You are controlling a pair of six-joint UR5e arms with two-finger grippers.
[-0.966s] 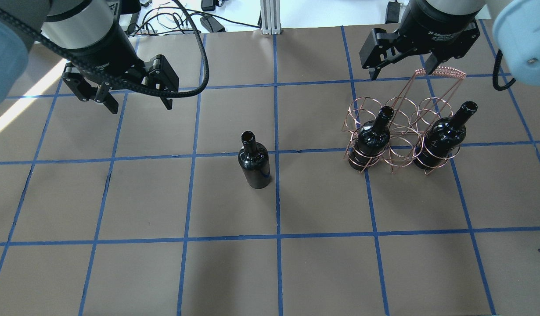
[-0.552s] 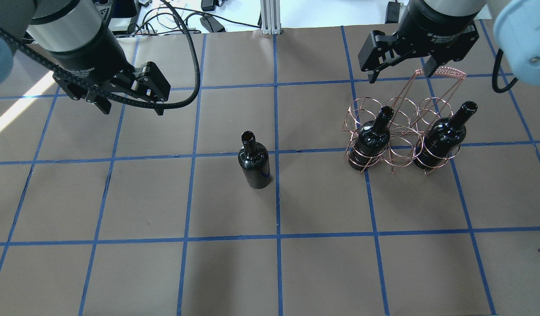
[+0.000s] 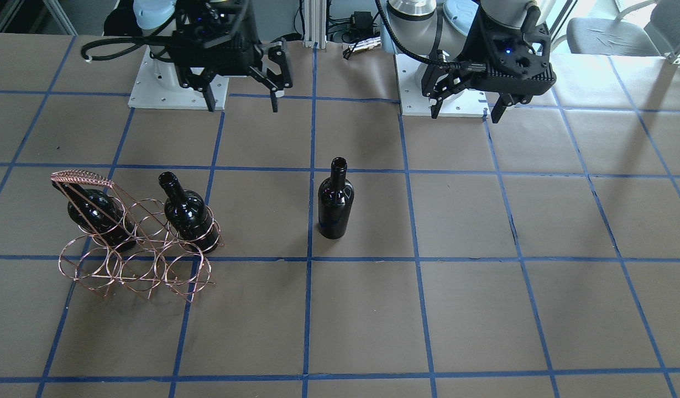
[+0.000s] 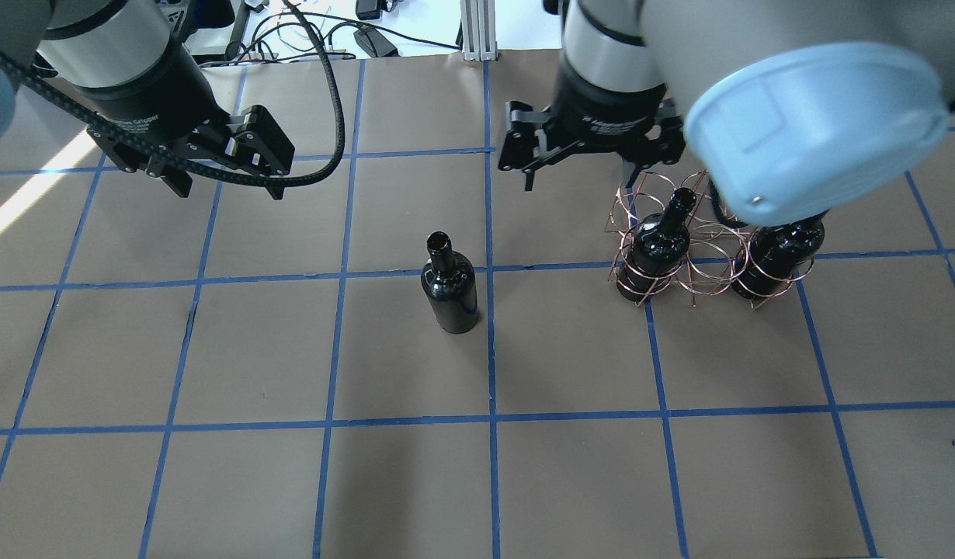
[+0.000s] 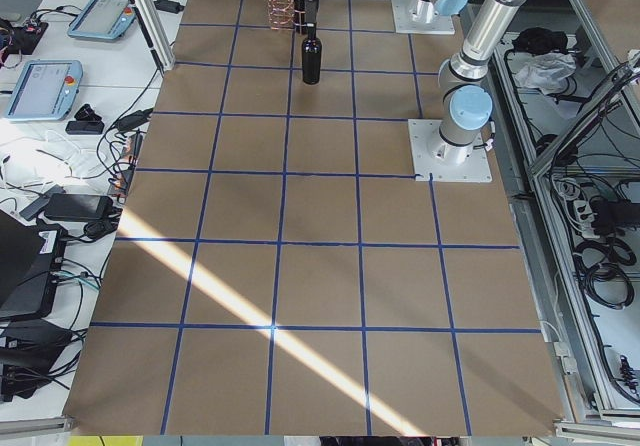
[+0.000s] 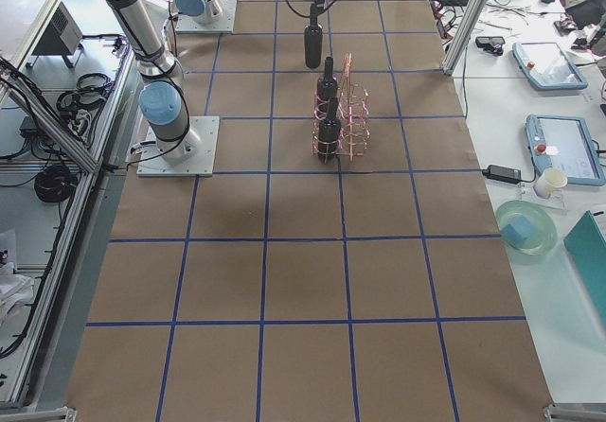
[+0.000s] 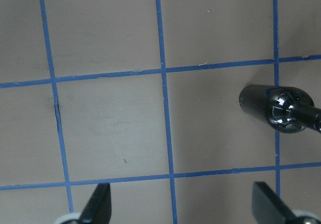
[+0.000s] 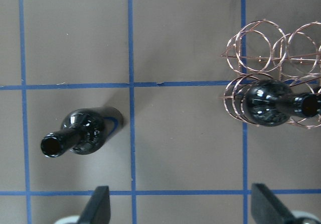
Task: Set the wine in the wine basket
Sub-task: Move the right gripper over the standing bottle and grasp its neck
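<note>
Next, I move my right gripper to the neck (image 3: pixel 338 173) (image 8: pixel 69 137) of the lone wine bottle near the middle of the table and close it there.
A near-black wine bottle (image 4: pixel 449 283) stands upright and alone near the table's middle; it also shows in the front view (image 3: pixel 335 202) and both wrist views (image 7: pixel 276 108) (image 8: pixel 85 133). The copper wire wine basket (image 4: pixel 706 256) (image 3: pixel 135 260) (image 8: pixel 266 43) stands to the right and holds two more bottles (image 4: pixel 656 244) (image 4: pixel 776 252). My right gripper (image 4: pixel 582 175) (image 3: pixel 242 102) hovers open and empty, behind and between the lone bottle and the basket. My left gripper (image 4: pixel 227 182) (image 3: pixel 464 110) hovers open and empty at the far left. My right arm hides the basket's handle in the overhead view.
Both arm base plates (image 3: pixel 174 83) (image 3: pixel 450 94) sit on the robot's side of the table. Cables (image 4: pixel 314 31) and an aluminium post (image 4: pixel 477 31) lie beyond the far edge. The brown table (image 4: pixel 477 481) has a blue tape grid.
My right gripper has swung left from behind the basket's handle to the space between basket and lone bottle; its arm now covers the handle. My left gripper drifted slightly left and back.
</note>
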